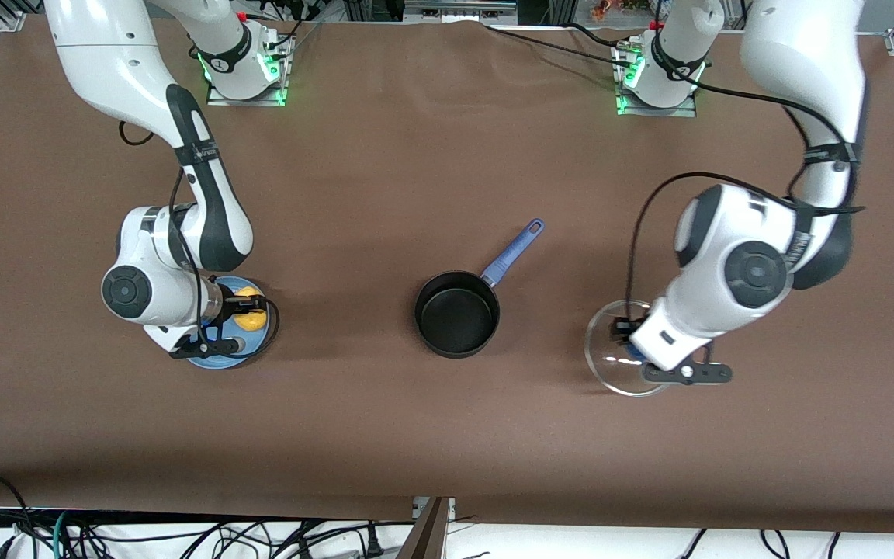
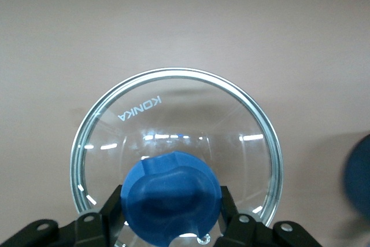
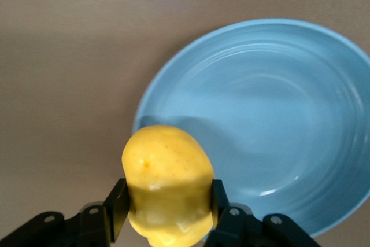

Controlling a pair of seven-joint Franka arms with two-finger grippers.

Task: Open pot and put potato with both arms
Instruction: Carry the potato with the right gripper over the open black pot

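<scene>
My left gripper has the clear glass lid, now beside the black pot. It will let the lid go on the brown table cloth (image 1: 739,317) under its own white wrist joint.
The black pot (image 1: 457,314) stands open mid-table, its blue handle (image 1: 513,252) pointing away from the front camera. My left gripper (image 1: 627,334) is shut on the blue knob (image 2: 171,195) of the clear glass lid (image 1: 610,359), beside the pot toward the left arm's end of the table. I cannot tell if the lid (image 2: 173,93) touches the table. My right gripper (image 1: 244,312) is shut on the yellow potato (image 1: 250,318) and holds it up over the edge of the blue plate (image 1: 218,359). The right wrist view shows the potato (image 3: 167,177) between the jaws.
The flat blue plate (image 3: 277,114) lies bare toward the right arm's end of the table. Brown table cloth (image 1: 447,155) spreads all around the pot. Both arm bases stand along the table's edge farthest from the front camera.
</scene>
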